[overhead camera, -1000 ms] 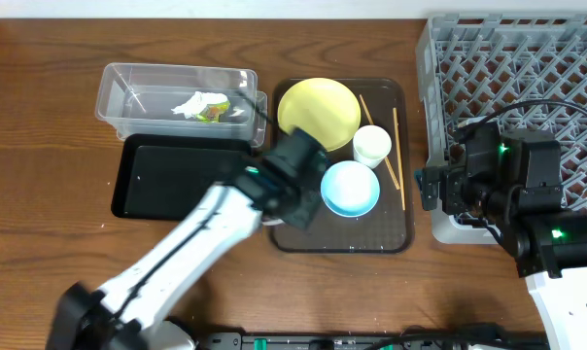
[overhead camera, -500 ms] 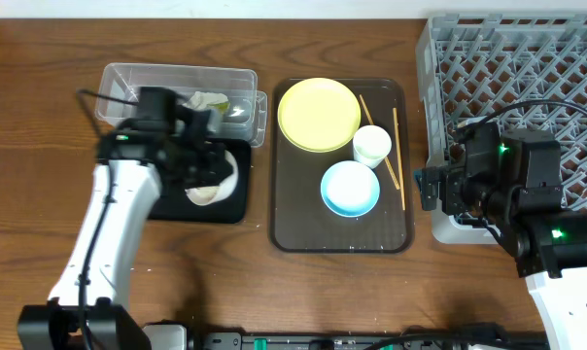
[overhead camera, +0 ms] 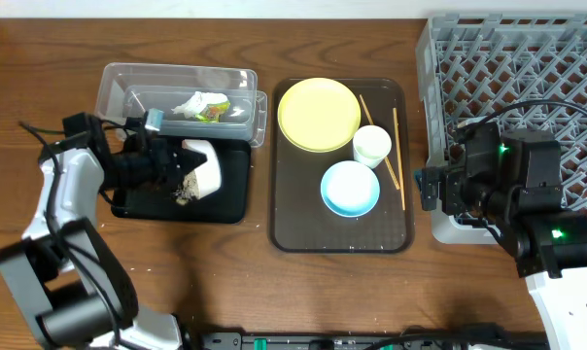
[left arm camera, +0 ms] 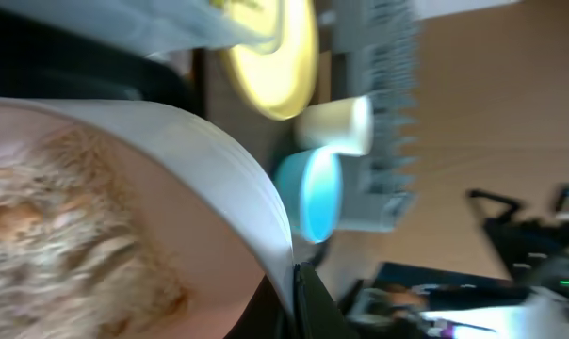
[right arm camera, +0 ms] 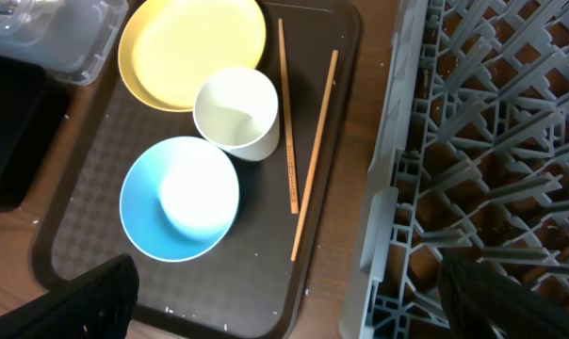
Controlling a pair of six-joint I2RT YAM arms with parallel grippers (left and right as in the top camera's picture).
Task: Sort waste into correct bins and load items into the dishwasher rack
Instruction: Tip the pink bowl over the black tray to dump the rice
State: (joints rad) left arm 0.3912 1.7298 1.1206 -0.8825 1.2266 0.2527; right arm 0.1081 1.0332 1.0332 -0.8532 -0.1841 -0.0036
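Observation:
Next, my left gripper lets go of the white bowl on the brown tray's near corner (overhead camera: pixel 299 223), next to the blue bowl. The white bowl is tipped over the black bin now.
My left gripper (overhead camera: pixel 184 163) is shut on the rim of the white bowl (overhead camera: pixel 202 166), which lies tipped on its side over the black bin (overhead camera: pixel 230 199). Pale rice grains (overhead camera: pixel 183 194) lie on the bin below it, and more rice (left arm camera: pixel 68 226) clings inside the bowl. The crumpled wrapper (overhead camera: pixel 200 104) lies in the clear bin (overhead camera: pixel 119 87). The yellow plate (right arm camera: pixel 190 45), white cup (right arm camera: pixel 235 113), blue bowl (right arm camera: pixel 179 198) and chopsticks (right arm camera: pixel 286 113) rest on the brown tray (right arm camera: pixel 219 301). My right gripper (right arm camera: pixel 289 287) hangs open at the dishwasher rack's (overhead camera: pixel 527 68) near left edge, holding nothing.
The brown serving tray (overhead camera: pixel 293 228) sits mid-table between the two bins and the rack. Bare wooden tabletop (overhead camera: pixel 41 58) lies left of the bins and along the front. The rack's grey wall (right arm camera: pixel 383 226) stands just right of the tray.
My left arm swung the white bowl from the brown tray leftward over the black bin and tipped it; rice now lies on the bin. The right arm has not moved.

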